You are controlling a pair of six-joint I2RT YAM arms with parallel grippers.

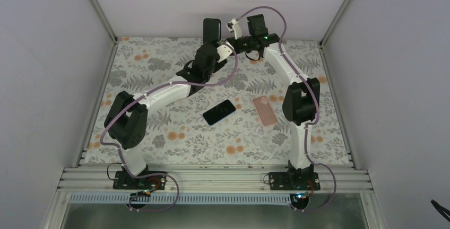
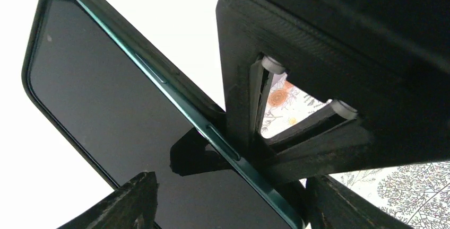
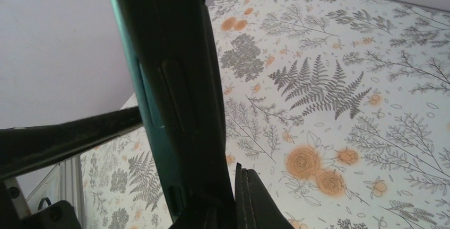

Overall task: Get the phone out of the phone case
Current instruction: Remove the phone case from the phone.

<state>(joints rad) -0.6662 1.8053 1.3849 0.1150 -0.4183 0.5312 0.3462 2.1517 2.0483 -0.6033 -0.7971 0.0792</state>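
Observation:
Next, my right gripper lets go of the black case just behind the gap between the black phone and pink case (image 1: 239, 91).
A dark-screened phone with a green frame (image 2: 122, 117) sits in a black case (image 1: 212, 27) and is held upright above the far edge of the table. My left gripper (image 1: 209, 49) is closing on it from below; its fingers (image 2: 132, 202) straddle the phone's width. My right gripper (image 1: 227, 41) comes from the right and is shut on the case's side edge. In the right wrist view the green frame and black case (image 3: 180, 96) fill the left, with one finger (image 3: 254, 202) pressed against the case. The other finger is hidden behind it.
A second black phone (image 1: 218, 112) and an empty pink case (image 1: 264, 110) lie on the floral tablecloth (image 1: 175, 139) in the middle. White walls close the left, right and back. The aluminium rail (image 1: 212, 178) runs along the near edge.

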